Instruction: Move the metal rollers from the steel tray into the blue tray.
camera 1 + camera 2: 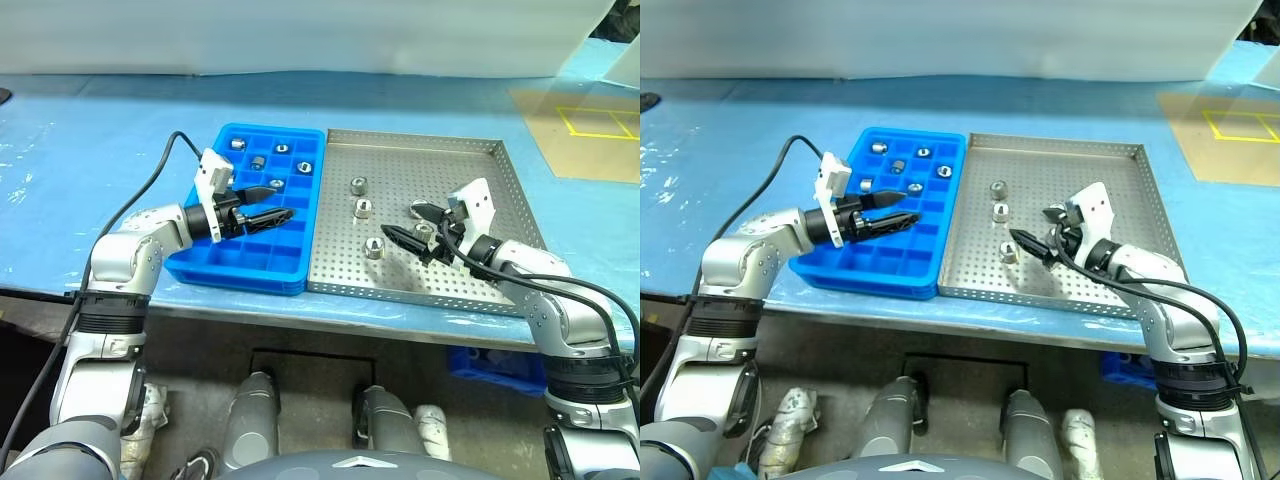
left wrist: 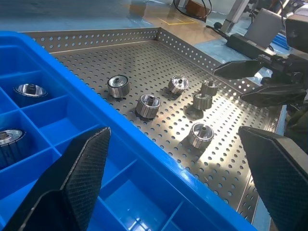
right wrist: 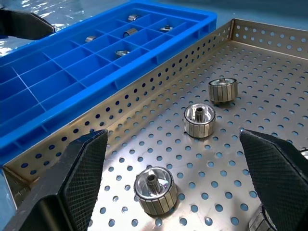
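Note:
The robot's right gripper should close around the ribbed side [image 1: 374,252] [image 3: 157,198] of the metal roller at the near end of the line beside the blue tray.
The blue tray [image 1: 226,262] lies left of the steel tray [image 1: 440,160], and their long sides touch. Several metal rollers [image 1: 364,207] stand on the steel tray's perforated floor, three in a loose line [image 3: 199,120] and more beside my right gripper. Several other rollers [image 1: 282,148] sit in the blue tray's far compartments. My left gripper [image 1: 279,202] hovers open and empty over the blue tray's right-hand compartments, pointing toward the steel tray. My right gripper [image 1: 399,220] stands open and empty low over the steel tray, with a roller [image 1: 424,232] just behind its fingers.
Both trays rest on a table covered in blue sheeting [image 1: 80,140]. A brown board with yellow tape lines [image 1: 590,125] lies at the far right. A black cable [image 1: 150,185] runs from my left wrist. A blue crate [image 1: 490,365] sits below the table's front edge.

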Motion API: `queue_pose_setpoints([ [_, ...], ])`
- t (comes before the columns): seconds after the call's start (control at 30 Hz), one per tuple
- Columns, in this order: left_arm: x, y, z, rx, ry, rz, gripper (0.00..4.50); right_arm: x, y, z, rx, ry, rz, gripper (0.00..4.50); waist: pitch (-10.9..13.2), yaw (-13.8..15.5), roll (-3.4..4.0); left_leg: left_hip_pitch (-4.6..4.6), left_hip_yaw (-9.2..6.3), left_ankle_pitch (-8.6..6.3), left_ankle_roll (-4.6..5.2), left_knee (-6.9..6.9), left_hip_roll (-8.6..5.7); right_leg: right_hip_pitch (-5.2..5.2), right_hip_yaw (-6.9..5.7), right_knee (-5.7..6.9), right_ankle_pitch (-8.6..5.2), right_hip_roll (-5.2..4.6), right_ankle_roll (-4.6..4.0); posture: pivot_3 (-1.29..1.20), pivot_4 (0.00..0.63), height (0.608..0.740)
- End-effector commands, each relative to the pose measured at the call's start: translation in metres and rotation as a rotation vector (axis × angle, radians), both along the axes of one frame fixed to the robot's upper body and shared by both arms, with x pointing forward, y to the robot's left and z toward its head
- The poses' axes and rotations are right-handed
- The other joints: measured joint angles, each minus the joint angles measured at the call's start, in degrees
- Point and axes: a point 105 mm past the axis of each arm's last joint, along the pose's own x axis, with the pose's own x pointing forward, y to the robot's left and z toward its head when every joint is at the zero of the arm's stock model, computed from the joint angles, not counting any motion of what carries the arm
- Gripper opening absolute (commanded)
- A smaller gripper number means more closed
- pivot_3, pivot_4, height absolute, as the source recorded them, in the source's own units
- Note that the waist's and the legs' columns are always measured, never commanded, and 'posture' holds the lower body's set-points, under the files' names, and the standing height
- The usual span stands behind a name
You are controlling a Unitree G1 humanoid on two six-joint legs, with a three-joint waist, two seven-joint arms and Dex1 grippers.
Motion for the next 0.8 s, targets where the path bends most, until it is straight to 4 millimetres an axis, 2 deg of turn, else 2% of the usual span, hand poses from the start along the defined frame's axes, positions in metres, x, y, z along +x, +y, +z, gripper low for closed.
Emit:
queue_pose_setpoints([
  [0.03, -0.0023, -0.0015, 0.0098, -0.003, -0.039, -0.014, 4.50, -0.0036, 0.0099, 0.0229, 0.008, -0.065, 0.025, 4.49, 0.00, 0.00, 0.00, 0.01, 0.00, 0.00, 0.00, -0.01, 0.00, 0.00, 0.00, 0.00, 0.00, 0.00, 0.00, -0.05, 0.150, 0.740],
  [0.8, -0.0016, 0.0070, 0.0158, -0.032, -0.045, 0.030, 4.50, -0.0015, 0.0053, 0.0196, -0.017, -0.047, 0.035, 4.49, 0.00, 0.04, 0.00, 0.00, -0.01, 0.01, -0.02, -0.03, -0.01, -0.01, 0.00, -0.01, 0.00, 0.00, 0.01, -0.05, 0.150, 0.740],
])
